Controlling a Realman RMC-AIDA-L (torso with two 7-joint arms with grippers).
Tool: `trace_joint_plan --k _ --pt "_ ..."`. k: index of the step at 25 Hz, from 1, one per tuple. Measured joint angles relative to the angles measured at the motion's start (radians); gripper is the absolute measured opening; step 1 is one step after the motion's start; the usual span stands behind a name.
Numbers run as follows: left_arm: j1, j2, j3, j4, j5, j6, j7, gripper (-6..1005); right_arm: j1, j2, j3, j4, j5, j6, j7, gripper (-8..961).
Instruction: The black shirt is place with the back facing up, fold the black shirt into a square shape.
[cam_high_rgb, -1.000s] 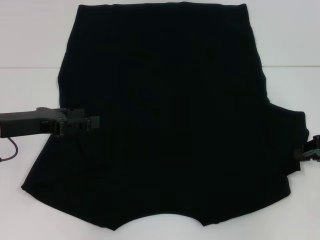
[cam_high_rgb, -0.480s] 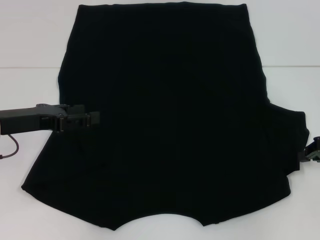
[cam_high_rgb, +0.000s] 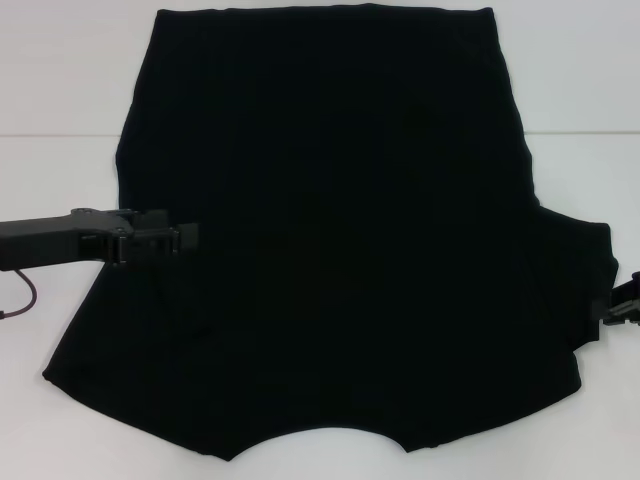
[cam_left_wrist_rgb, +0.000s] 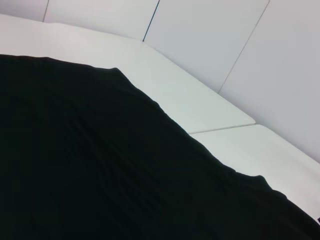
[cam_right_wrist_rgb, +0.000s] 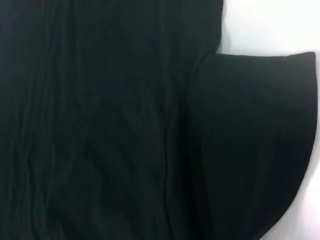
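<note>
The sleeve sticks past the black shirt's side edge; I'll first grab the sleeve's hem (cam_high_rgb: 610, 275) with my right gripper and fold it onto the body.
The black shirt (cam_high_rgb: 340, 230) lies spread flat on the white table (cam_high_rgb: 60, 80) and fills most of the head view, plain side up, with no lettering showing. Its right sleeve (cam_high_rgb: 582, 275) sticks out flat; no left sleeve shows. My left gripper (cam_high_rgb: 188, 238) reaches in from the left, over the shirt's left edge at mid height. My right gripper (cam_high_rgb: 622, 308) shows only partly at the right border, its fingertips over the right sleeve's hem. The left wrist view shows the shirt (cam_left_wrist_rgb: 100, 165) close below. The right wrist view shows the shirt body (cam_right_wrist_rgb: 100, 125) and sleeve (cam_right_wrist_rgb: 250, 140).
Bare white table shows to the left, right and behind the shirt, with a seam (cam_high_rgb: 60, 135) running across it. A thin cable (cam_high_rgb: 20, 295) hangs under my left arm. White wall panels (cam_left_wrist_rgb: 225, 35) stand beyond the table.
My left gripper has shifted slightly farther up the table over the shirt's left edge. My right gripper has barely moved at the right border. The shirt has not moved.
</note>
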Motion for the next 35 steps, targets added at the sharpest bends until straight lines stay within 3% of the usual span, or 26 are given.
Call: trace_joint_plan --k 9,20,23,28,35 --pt "0.002 0.0 0.0 0.0 -0.01 -0.001 0.0 659 0.002 0.007 -0.001 0.006 -0.003 0.023 0.012 331" --pt "0.003 -0.001 0.0 0.0 -0.01 -0.012 0.0 659 0.023 0.013 -0.027 0.051 -0.019 0.079 0.025 323" --pt "0.004 -0.001 0.0 0.0 -0.01 -0.012 0.0 659 0.023 0.013 -0.021 0.044 -0.012 0.075 0.021 261" --pt "0.005 -0.002 0.0 0.0 -0.01 -0.012 0.0 659 0.021 0.006 -0.018 0.036 -0.011 0.065 0.021 54" --pt "0.004 -0.003 0.0 0.0 -0.024 -0.012 0.0 659 -0.003 -0.007 0.035 -0.026 -0.01 0.03 0.02 9"
